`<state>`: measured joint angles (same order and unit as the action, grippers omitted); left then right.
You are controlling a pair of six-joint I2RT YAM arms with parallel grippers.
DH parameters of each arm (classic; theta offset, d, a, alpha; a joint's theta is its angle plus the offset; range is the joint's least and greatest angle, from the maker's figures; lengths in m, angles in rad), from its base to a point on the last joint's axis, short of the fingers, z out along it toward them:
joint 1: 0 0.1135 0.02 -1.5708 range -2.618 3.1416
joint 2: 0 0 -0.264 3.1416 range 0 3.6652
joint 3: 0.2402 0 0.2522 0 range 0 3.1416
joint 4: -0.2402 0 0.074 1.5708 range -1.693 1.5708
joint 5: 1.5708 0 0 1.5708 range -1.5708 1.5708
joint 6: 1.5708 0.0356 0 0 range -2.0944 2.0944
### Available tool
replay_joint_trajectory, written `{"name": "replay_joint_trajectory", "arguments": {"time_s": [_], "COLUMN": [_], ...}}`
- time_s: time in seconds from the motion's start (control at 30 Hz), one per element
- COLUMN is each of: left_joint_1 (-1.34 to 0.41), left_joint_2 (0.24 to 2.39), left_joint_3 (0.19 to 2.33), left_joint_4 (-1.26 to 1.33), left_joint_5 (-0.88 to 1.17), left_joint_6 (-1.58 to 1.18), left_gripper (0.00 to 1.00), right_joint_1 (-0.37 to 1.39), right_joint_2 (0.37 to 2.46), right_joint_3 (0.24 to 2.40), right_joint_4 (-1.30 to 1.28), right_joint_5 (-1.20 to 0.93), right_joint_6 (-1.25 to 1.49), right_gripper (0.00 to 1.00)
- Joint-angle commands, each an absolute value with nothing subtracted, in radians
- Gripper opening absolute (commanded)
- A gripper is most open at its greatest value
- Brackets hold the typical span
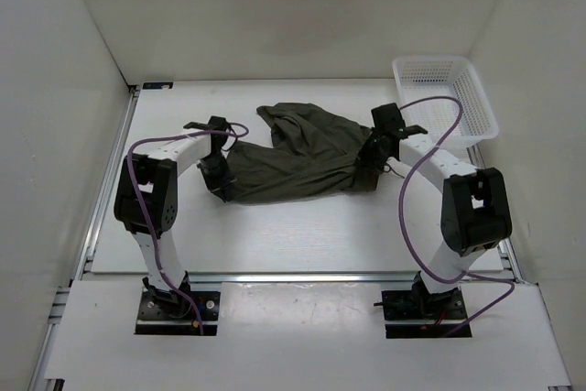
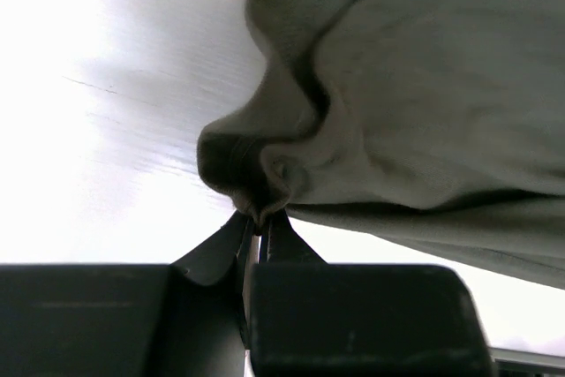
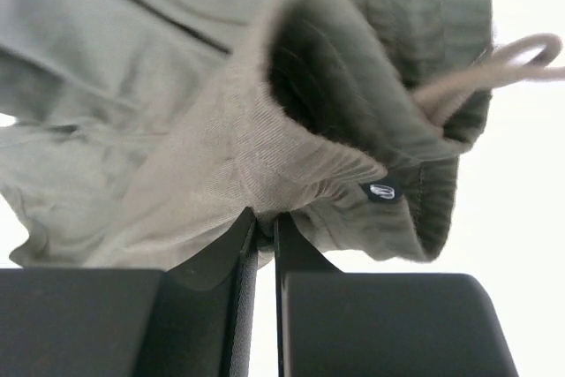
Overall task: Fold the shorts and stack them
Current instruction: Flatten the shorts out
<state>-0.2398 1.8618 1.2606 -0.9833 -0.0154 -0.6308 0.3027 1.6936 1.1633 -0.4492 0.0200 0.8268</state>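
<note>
My right gripper is going to release the corner of the shorts' waistband in the air above the white table [image 1: 361, 228], higher up and a little closer to my base than it is now.
The dark olive-green shorts [image 1: 298, 157] lie crumpled across the middle of the white table, stretched between my two arms. My left gripper [image 1: 218, 180] is shut on the cloth's left end; in the left wrist view the gripper [image 2: 259, 225] pinches a bunched fold of the shorts [image 2: 397, 130]. My right gripper [image 1: 373, 158] is shut on the right end; in the right wrist view the gripper [image 3: 265, 222] pinches the ribbed waistband of the shorts [image 3: 265, 130]. A pale drawstring cord [image 3: 494, 64] loops out at the upper right there, and a small black label [image 3: 382, 191] shows.
A white plastic basket [image 1: 446, 98] stands at the back right of the table [image 1: 302, 235], close behind my right arm. White walls enclose the table on three sides. Purple cables loop over both arms.
</note>
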Motion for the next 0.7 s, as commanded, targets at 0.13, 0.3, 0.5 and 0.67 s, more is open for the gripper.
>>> {"name": "replay_joint_trajectory", "arguments": {"time_s": [0.13, 0.3, 0.5, 0.67], "left_joint_1": [-0.212, -0.124, -0.063, -0.086], "left_joint_2": [1.922, 2.008, 1.812, 1.565], "left_joint_3": [1.728, 2.323, 2.329, 1.934], "left_joint_4": [-1.141, -1.273, -1.148, -1.057], "left_joint_5": [-0.046, 0.001, 0.120, 0.094], "left_joint_6": [-0.586, -0.565, -0.574, -0.563], "left_gripper": [0.10, 0.10, 0.10, 0.10], "right_joint_1": [0.226, 0.164, 0.150, 0.150], "right_joint_2": [1.779, 1.914, 1.835, 1.559], "right_joint_3": [1.726, 2.233, 2.422, 1.954], "right_joint_4": [-0.711, -0.818, -0.799, -0.764], "right_joint_5": [0.029, -0.049, -0.150, -0.161], "right_joint_6": [0.562, 0.506, 0.469, 0.423], "right_gripper": [0.00, 0.00, 0.00, 0.00]}}
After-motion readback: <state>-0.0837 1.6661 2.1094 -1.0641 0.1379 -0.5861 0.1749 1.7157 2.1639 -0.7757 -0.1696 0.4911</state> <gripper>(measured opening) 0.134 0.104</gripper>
